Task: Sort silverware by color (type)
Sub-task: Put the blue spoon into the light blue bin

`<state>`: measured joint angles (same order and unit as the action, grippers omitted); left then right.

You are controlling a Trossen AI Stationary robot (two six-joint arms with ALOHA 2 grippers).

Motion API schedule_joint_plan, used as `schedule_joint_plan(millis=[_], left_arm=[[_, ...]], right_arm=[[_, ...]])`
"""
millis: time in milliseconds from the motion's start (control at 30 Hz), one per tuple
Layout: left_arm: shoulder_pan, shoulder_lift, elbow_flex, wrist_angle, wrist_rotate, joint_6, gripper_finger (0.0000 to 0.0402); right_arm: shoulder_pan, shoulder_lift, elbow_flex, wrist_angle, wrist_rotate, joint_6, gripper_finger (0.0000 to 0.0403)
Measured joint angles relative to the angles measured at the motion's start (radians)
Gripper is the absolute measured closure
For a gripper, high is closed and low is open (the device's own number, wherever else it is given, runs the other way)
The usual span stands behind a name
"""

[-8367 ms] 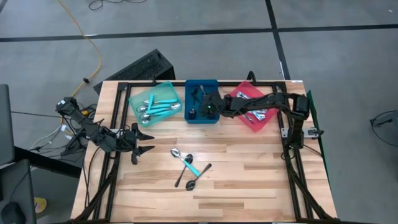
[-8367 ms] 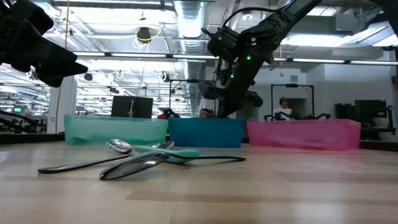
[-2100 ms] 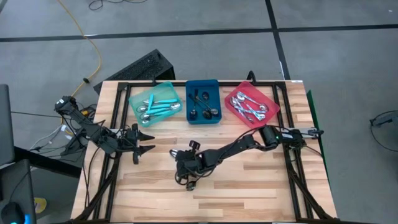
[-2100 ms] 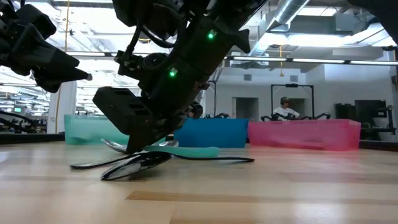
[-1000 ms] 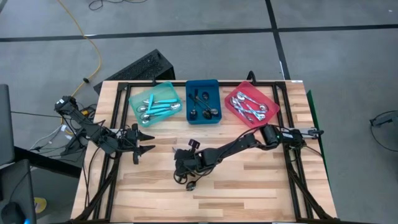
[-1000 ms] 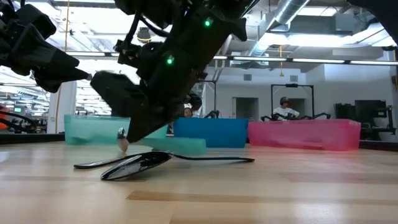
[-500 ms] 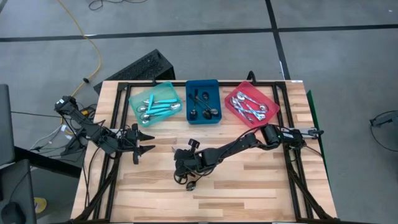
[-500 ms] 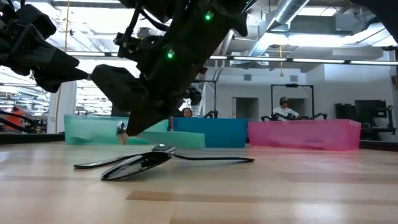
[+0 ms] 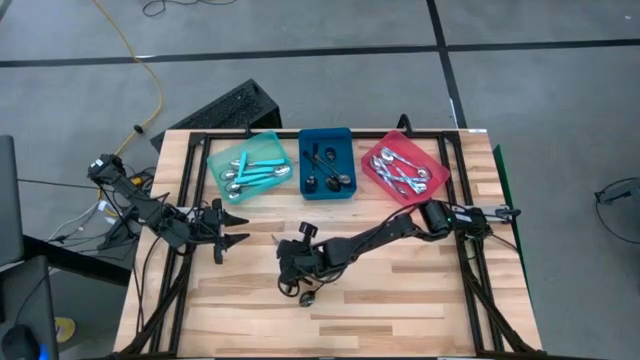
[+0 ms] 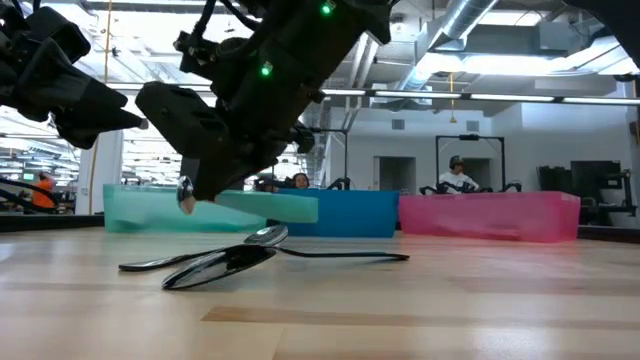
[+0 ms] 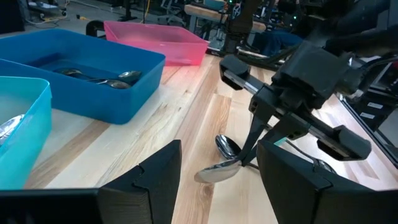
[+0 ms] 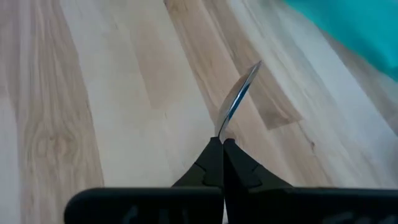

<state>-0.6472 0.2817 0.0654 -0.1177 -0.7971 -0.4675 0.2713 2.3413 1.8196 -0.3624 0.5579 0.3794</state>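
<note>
My right gripper needs to lay the teal-handled spoon flat on the wood and pinch it nearer its handle (image 10: 270, 206), because the spoon's bowl stands on edge in it.
My right gripper (image 9: 285, 262) hangs over the middle-left of the table, shut on a teal-handled spoon (image 10: 262, 206). Its silver bowl (image 10: 185, 195) points to the table's left, and the teal handle (image 11: 283, 140) sticks out the other way. Two black spoons lie flat on the wood just under it, partly hidden in the high view by the right arm. My left gripper (image 9: 232, 227) waits open near the table's left edge. My right gripper pinches the spoon between its two fingertips (image 12: 214, 155) on the silver neck (image 12: 231, 111), between bowl and teal handle. The fingers come from above, slanting down toward the table's left. The spoon is lifted clear of the table and nearly level, bowl end slightly higher.
Three trays stand along the far edge: teal (image 9: 214, 158) with teal-handled spoons, blue (image 9: 326, 194) with black ones, red (image 9: 432, 195) with silver ones. Bare wood lies toward the near edge. People and other robots show in the room behind.
My right gripper has risen, staying shut on the teal-handled spoon, and has drifted a little toward the table's left. The spoon's bowl was just above the wood a second ago; the whole spoon now hangs clear. The other spoons have stayed put.
</note>
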Motion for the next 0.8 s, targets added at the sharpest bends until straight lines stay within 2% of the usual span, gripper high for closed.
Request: schedule_joint_plan(millis=[167, 367, 667, 800], left_arm=[[0.0, 0.0, 0.0, 0.0, 0.0, 0.0, 0.0207], [0.0, 0.0, 0.0, 0.0, 0.0, 0.0, 0.0207], [0.0, 0.0, 0.0, 0.0, 0.0, 0.0, 0.0207], [0.0, 0.0, 0.0, 0.0, 0.0, 0.0, 0.0207]], right_arm=[[-0.012, 0.0, 0.004, -0.011, -0.018, -0.022, 0.0381], [-0.029, 0.003, 0.004, -0.038, -0.088, -0.005, 0.037], [-0.053, 0.003, 0.004, -0.057, -0.214, 0.013, 0.0311], [-0.058, 0.003, 0.004, -0.06, -0.237, 0.013, 0.0288]])
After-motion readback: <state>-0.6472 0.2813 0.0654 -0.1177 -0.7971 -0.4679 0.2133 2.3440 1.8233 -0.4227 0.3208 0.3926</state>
